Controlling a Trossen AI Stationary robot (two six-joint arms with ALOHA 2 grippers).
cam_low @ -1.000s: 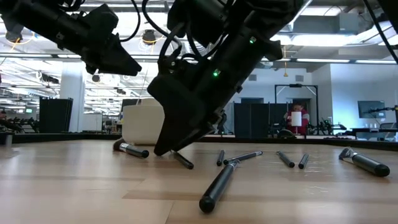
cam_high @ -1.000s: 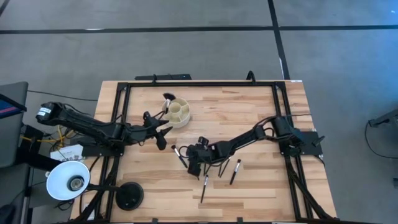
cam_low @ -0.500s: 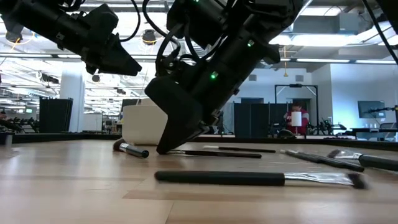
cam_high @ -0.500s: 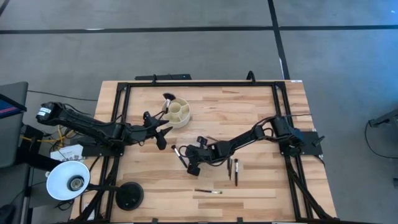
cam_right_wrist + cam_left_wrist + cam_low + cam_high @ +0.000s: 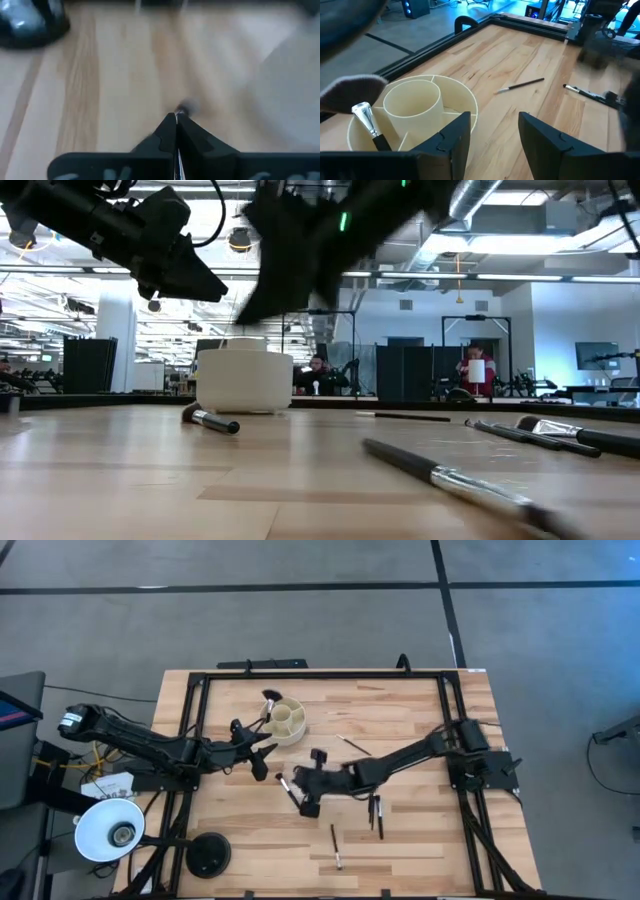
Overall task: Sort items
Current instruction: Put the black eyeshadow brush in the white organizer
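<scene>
My right gripper needs to let go of the thin brush inside the round cream divided cup [image 5: 285,720] [image 5: 299,75], beside the fluffy-headed brush.
Several thin dark-handled brushes lie flat on the wooden table: one [image 5: 290,790] by my right gripper, a pair [image 5: 376,812], one [image 5: 336,845] nearer the front, and one [image 5: 352,745] farther back. A brush with a fluffy head [image 5: 351,91] stands in the round cream divided cup [image 5: 288,720]. My right gripper [image 5: 306,802] hangs shut above the table's middle, blurred in the low view [image 5: 262,290]. My left gripper [image 5: 492,135] waits open just short of the cup, off the table. My right gripper is shut, with a thin bright sliver [image 5: 178,150] between its fingers and a blurred grey spot [image 5: 186,106] at their ends. I cannot tell whether this is a brush or whether anything is held.
A black frame [image 5: 320,674] runs around the table. A white lamp [image 5: 108,830] and a round black base [image 5: 208,856] sit at the near left corner. Bare wood lies at the table's far right and near right.
My right gripper has shut and risen well off the table, rolling as it went. The brushes around it have scattered: the near one spun about on the table, and a thin one now lies farther back toward the far edge.
</scene>
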